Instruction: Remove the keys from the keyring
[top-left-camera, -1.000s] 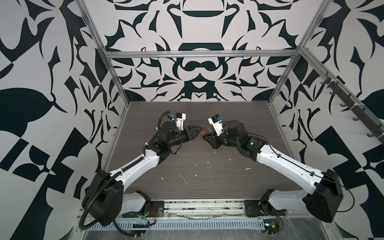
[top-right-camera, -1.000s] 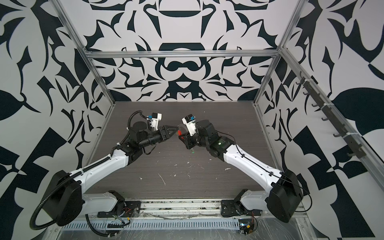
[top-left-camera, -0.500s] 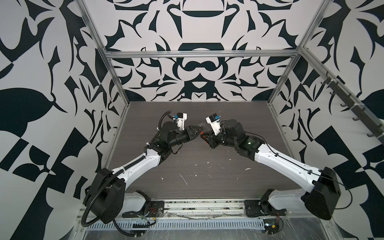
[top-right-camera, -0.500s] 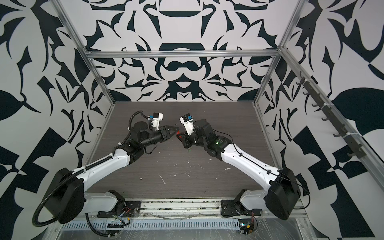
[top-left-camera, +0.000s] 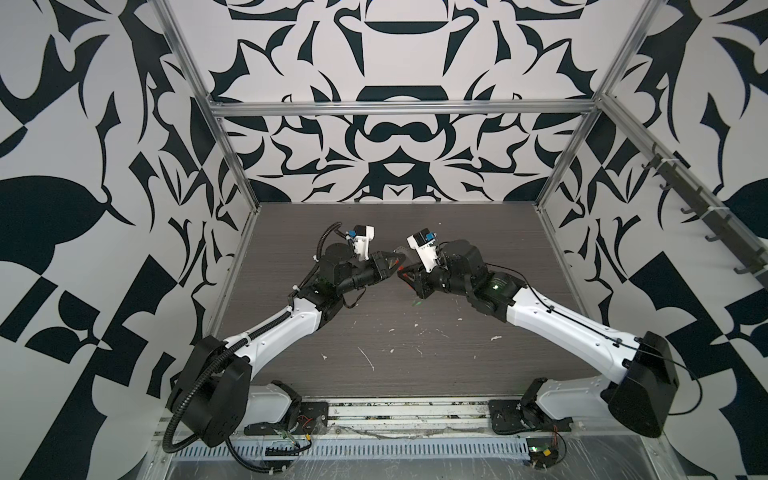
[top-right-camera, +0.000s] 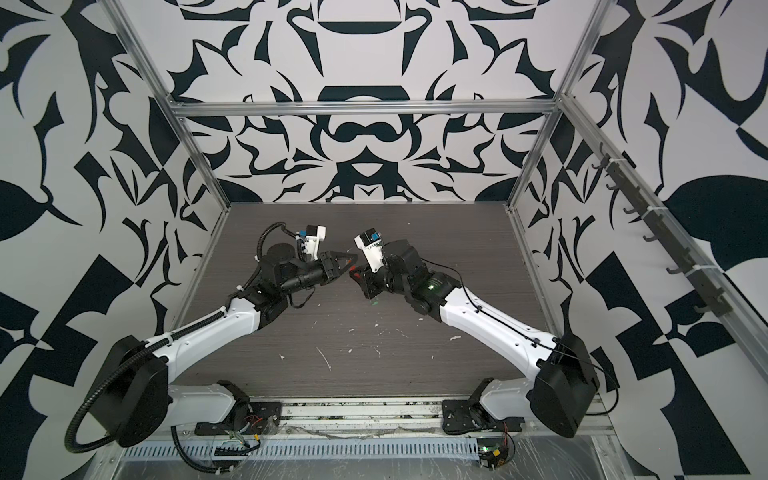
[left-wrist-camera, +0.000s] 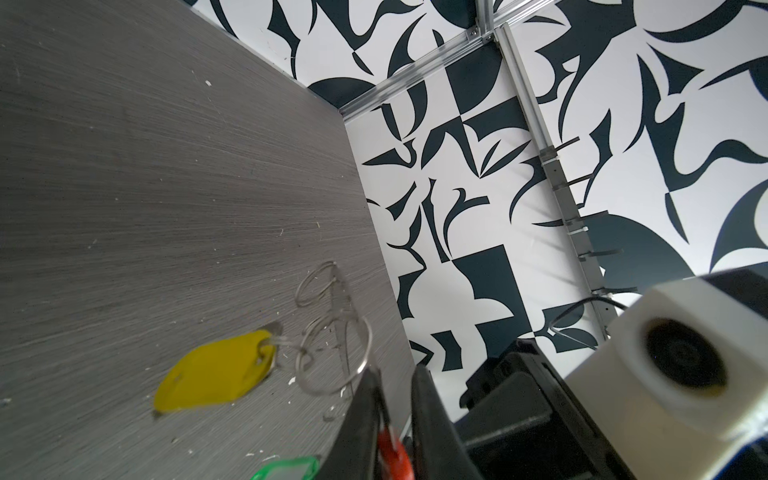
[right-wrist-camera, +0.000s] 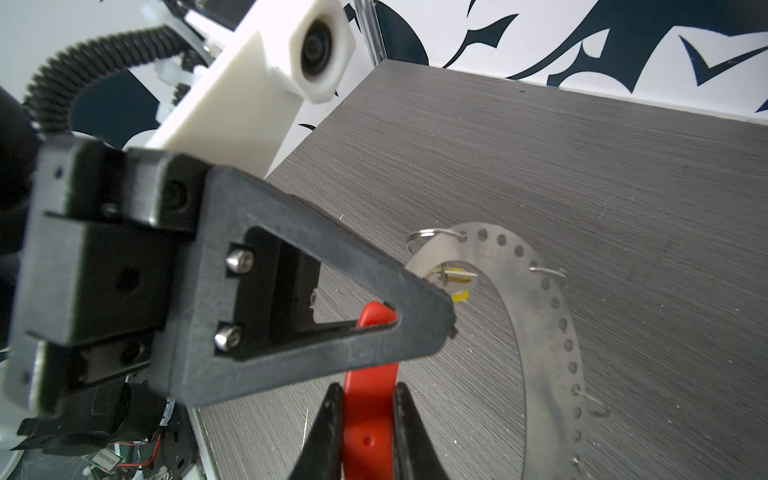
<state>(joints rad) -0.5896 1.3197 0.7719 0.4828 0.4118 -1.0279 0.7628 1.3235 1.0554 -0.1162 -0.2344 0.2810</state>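
The red sleeve is held by both my grippers, so next my right gripper opens, moves back and takes the small metal ring near the green tag (left-wrist-camera: 284, 468).
The keyring (right-wrist-camera: 544, 332) is a flat grey perforated metal arc with a red sleeve (right-wrist-camera: 368, 415), held above the table between both arms. My right gripper (right-wrist-camera: 368, 388) is shut on the red sleeve. My left gripper (left-wrist-camera: 395, 374) meets it tip to tip in both top views (top-left-camera: 397, 264) and is shut on the same red sleeve (left-wrist-camera: 392, 453) further along. The keys hang from small split rings (left-wrist-camera: 332, 357). The yellow tag (left-wrist-camera: 216, 374) and a green tag (left-wrist-camera: 286, 471) show in the left wrist view. The key blades are mostly hidden.
White scraps (top-left-camera: 368, 359) are scattered over the grey wood-grain table (top-left-camera: 415, 374). Patterned walls with aluminium posts close in three sides. A rail of hooks (top-left-camera: 706, 208) runs along the right wall. The arm bases stand at the front edge.
My left gripper's jaws have narrowed onto the red sleeve. The right wrist has shifted slightly left, toward the nearly still left gripper. The right gripper kept its grip.
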